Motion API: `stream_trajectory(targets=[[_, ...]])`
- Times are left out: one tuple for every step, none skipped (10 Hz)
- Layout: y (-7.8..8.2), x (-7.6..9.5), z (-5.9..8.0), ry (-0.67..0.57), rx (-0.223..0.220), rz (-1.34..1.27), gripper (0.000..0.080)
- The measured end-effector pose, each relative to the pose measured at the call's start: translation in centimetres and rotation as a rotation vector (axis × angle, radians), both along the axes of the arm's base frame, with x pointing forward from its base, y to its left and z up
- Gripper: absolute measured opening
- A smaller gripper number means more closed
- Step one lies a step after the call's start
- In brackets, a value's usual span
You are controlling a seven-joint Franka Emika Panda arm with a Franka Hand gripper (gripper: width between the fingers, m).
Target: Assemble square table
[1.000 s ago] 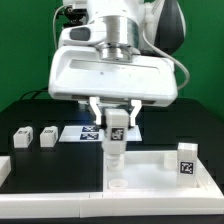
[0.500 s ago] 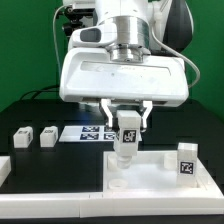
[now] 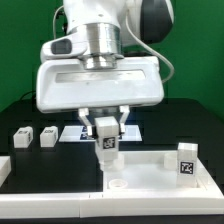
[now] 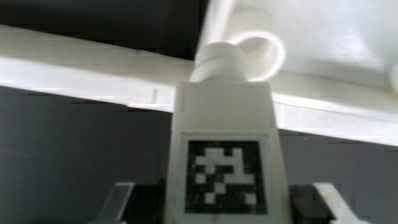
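Observation:
The gripper will release the white peg leg, now hanging just above the slab, upright in the open round socket at the slab's corner (image 3: 118,184) (image 4: 260,52).
My gripper (image 3: 106,130) is shut on a white peg leg (image 3: 107,145) that carries a black-white tag and hangs upright just above the square table slab (image 3: 160,180). The leg's lower end is over the slab's front corner on the exterior view's left, a little to the left of a round socket (image 3: 117,184). In the wrist view the leg (image 4: 226,120) runs out from my gripper (image 4: 226,208) toward the socket ring (image 4: 260,52); a finger (image 4: 128,200) shows on each side of it. Another tagged leg (image 3: 186,160) stands upright on the slab's corner on the exterior view's right.
Two loose tagged legs (image 3: 22,137) (image 3: 47,136) lie on the black table on the exterior view's left. The marker board (image 3: 82,132) lies behind my gripper. A white border rail end (image 3: 4,168) sits at the exterior view's left edge.
The arm swung toward the exterior view's right, then back toward its left, carrying the leg. The grip on the leg has not changed.

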State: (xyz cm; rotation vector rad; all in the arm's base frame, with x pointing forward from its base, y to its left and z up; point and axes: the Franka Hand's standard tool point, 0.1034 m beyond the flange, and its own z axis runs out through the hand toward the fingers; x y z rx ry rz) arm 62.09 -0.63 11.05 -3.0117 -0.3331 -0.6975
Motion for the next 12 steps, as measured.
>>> stream_trajectory(targets=[[1.1, 0.3, 0.1, -0.032, 0.007, -0.02, 0.0292], [1.8, 0.5, -0.1, -0.065, -0.001, -0.022, 0.0292], [1.6, 0.6, -0.3, -0.079, -0.005, -0.026, 0.0292], [1.2, 0.6, -0.5, -0.078, -0.007, -0.031, 0.0292], [0.9, 0.6, -0.6, -0.084, -0.009, -0.036, 0.0292], [0.7, 0.5, -0.9, -0.086, -0.011, -0.038, 0.0292], [0.5, 0.5, -1.2, -0.084, -0.011, -0.041, 0.0292], [0.6, 0.4, -1.5, -0.079, -0.01, -0.04, 0.0292], [0.7, 0.2, -1.9, -0.072, -0.009, -0.039, 0.0292], [0.8, 0.1, -2.2, -0.067, -0.008, -0.039, 0.0292], [0.9, 0.0, -2.3, -0.066, -0.008, -0.037, 0.0292], [1.1, 0.0, -2.3, -0.066, -0.007, -0.035, 0.0292]])
